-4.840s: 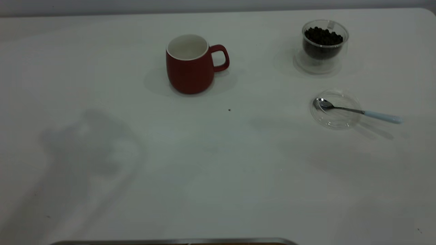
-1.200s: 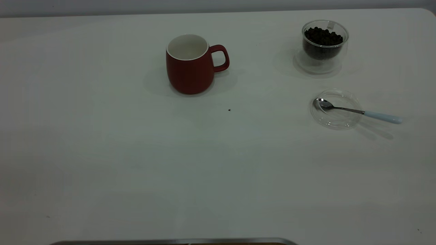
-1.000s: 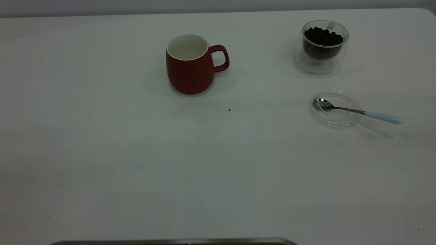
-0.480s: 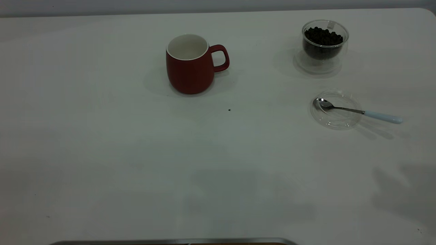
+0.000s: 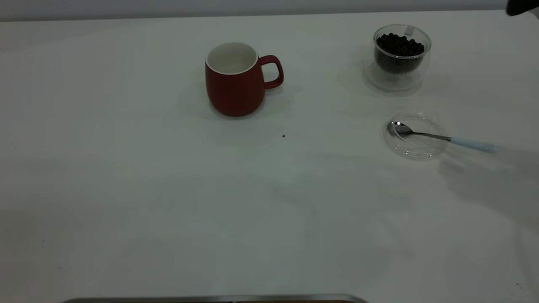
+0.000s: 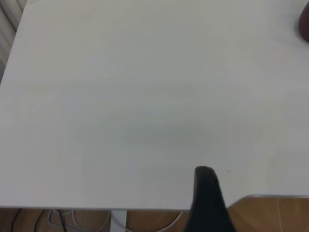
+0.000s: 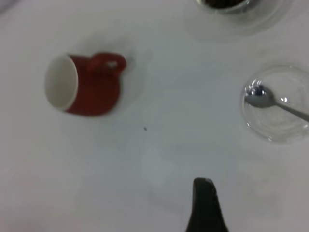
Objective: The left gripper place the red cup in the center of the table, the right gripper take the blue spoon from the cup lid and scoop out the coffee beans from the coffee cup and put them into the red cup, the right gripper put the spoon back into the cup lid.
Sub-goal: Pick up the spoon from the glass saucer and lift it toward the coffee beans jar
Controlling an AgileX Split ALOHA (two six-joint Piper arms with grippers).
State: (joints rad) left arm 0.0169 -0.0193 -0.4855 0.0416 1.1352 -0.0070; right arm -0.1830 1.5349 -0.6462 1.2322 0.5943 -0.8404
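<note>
The outer half of the blue spoon's handle [image 5: 480, 146], away from the cup lid, is the next place my right gripper will go to and close on.
The red cup [image 5: 236, 80] stands upright on the white table [image 5: 168, 189], left of centre toward the far side, handle to the right; it also shows in the right wrist view [image 7: 87, 87]. The coffee cup [image 5: 400, 57] holds coffee beans [image 5: 399, 44] at the far right. The blue spoon [image 5: 442, 138] lies with its bowl in the cup lid [image 5: 414, 141], handle pointing right. My right gripper [image 7: 205, 205] hangs high above the table's right side, beyond the spoon handle. My left gripper [image 6: 207, 198] is over the table's near edge, empty.
A dark part of my right gripper shows at the far right corner. A small dark speck [image 5: 283, 136] lies on the table below the red cup. The table's front edge [image 6: 145, 209] and wooden floor show in the left wrist view.
A shadow has spread in over the table's right side up to the spoon handle, and a dark part of my right gripper has appeared at the top right corner. Cups, lid and spoon have not moved.
</note>
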